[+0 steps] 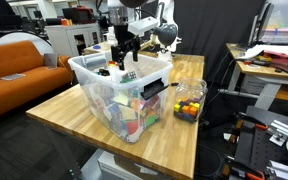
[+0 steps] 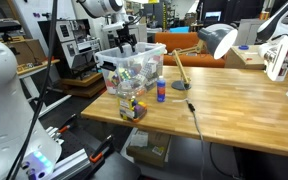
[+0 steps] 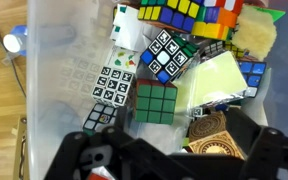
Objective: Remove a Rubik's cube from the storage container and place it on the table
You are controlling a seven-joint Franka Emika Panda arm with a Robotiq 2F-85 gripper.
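Note:
Next, I lower my gripper to the sides of the cube (image 1: 127, 75) (image 3: 155, 102) with a green side, next to the wooden patterned cube, and close it there.
The storage container (image 1: 89, 72) is a large clear tub on the wooden table (image 1: 69, 115), and it shows in both exterior views (image 2: 154, 50). It holds several Rubik's cubes and puzzle cubes. In the wrist view a cube with a green face (image 3: 155, 103) lies near the middle, with a black-and-white patterned cube (image 3: 170, 55) behind it and a wooden patterned cube (image 3: 216, 135) to its right. My gripper (image 1: 125, 55) hangs over the tub's far part, just above the rim (image 2: 127, 42). In the wrist view its dark fingers (image 3: 172, 140) are spread and empty above the cubes.
A small clear container of colourful pieces (image 1: 189, 101) stands next to the tub (image 2: 132, 108). A small blue bottle (image 2: 161, 92) and a long thin cord (image 2: 182, 72) lie on the table (image 2: 244, 105). An orange sofa (image 1: 19, 65) and cluttered desks surround the table.

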